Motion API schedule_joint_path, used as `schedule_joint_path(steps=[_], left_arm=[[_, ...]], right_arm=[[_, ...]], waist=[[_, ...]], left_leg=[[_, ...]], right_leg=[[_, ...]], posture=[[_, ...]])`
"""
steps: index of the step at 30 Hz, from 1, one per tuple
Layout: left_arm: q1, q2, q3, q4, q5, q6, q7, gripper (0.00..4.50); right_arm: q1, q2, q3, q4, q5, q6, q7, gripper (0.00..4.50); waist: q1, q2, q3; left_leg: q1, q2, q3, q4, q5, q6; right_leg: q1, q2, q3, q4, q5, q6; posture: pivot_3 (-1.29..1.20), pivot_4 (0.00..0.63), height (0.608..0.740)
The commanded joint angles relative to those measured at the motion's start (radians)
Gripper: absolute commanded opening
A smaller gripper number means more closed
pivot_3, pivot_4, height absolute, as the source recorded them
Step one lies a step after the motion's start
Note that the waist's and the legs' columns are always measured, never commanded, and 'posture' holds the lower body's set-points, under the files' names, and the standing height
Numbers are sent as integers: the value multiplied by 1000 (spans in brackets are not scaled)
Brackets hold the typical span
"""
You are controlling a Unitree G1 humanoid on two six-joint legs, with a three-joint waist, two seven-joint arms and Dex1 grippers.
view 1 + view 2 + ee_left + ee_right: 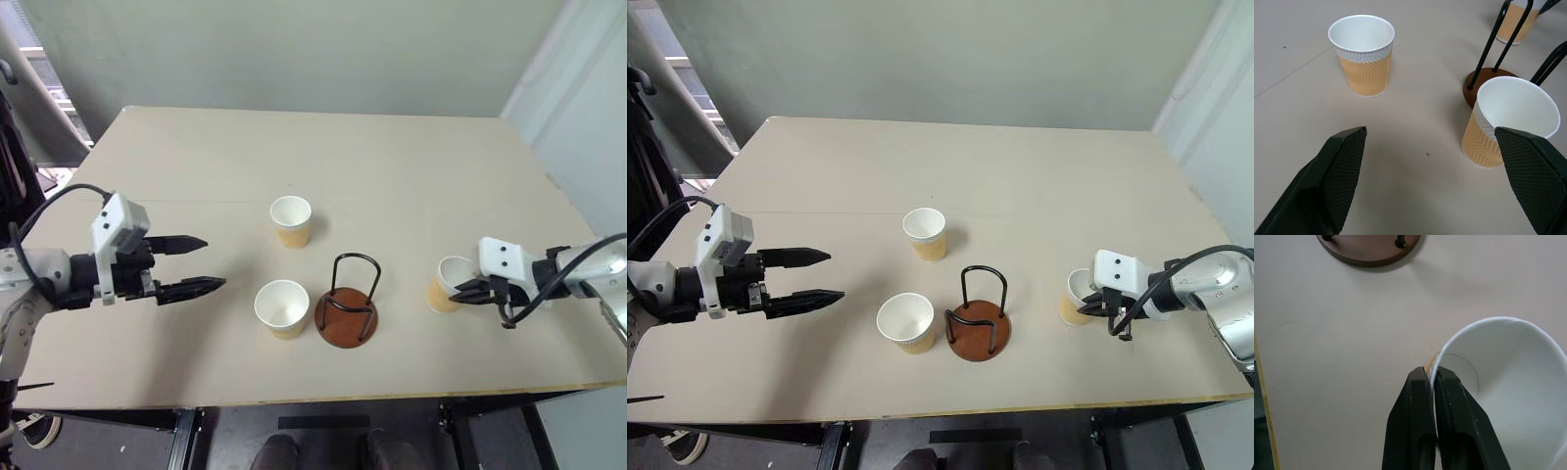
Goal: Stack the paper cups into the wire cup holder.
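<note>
Next, my right gripper releases the paper cup on the brown disc [344, 316] between the black wire loops.
Three paper cups stand upright on the table: one at the middle [291, 220], one nearer the front [282, 308], one at the right [439, 292]. The wire cup holder [346, 304], a brown disc with black wire loops, stands empty just right of the front cup. My right gripper [460, 291] is shut on the right cup's rim [1498, 396], one finger inside and one outside, and the cup leans slightly. My left gripper [214, 262] hangs open over the table left of the front cup [1508, 122], with nothing between its fingers.
The beige table [392, 166] stretches back to a pale wall. Its front edge runs close below the holder and cups. A dark cable loops from each wrist.
</note>
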Motion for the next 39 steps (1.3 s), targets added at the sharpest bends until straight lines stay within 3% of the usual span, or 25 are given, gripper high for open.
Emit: schedule_joint_path(steps=[1,5,9,14,24,35,39], left_arm=[[-14,13,32,-20,-13,-5,-2,4500],[-15,16,31,-14,-11,-6,-6,4500],[-28,9,11,-9,-6,-11,-3,4500],[-22,9,14,-19,-6,-7,-1,4500],[14,7,37,-45,-14,-2,11,4500],[21,9,38,-52,-19,-2,11,4500],[18,17,30,-58,-21,1,-1,4500]], right_arm=[[-55,1,-120,-24,127,20,52,52],[-233,59,-213,-53,332,101,67,52],[-393,201,-131,-126,407,167,-1,52],[-419,289,-41,-211,421,220,-37,52],[-383,244,55,-198,313,175,4,52],[-355,221,75,-198,260,142,29,52],[-352,221,82,-199,244,142,27,978]], waist=[[0,0,0],[-5,1,1],[-11,-1,-1],[-4,-1,-1],[-3,-1,-1],[-4,-1,-1],[-4,-1,-1]], left_leg=[[0,0,0,0,0,0],[0,-1,2,0,0,-1],[3,1,1,-1,0,-1],[2,0,-1,-1,0,-1],[1,0,-1,-1,0,-1],[1,0,-1,-1,0,-1],[1,0,-1,-1,0,-1]], right_leg=[[0,0,0,0,0,0],[-1,4,2,0,0,1],[1,6,1,0,0,0],[0,5,0,0,0,0],[0,1,0,0,0,0],[0,1,0,0,0,0],[0,1,0,0,0,0]], posture=[[0,150,740],[0,150,740],[0,150,740],[0,150,740],[0,150,740],[0,150,740],[0,150,740]])
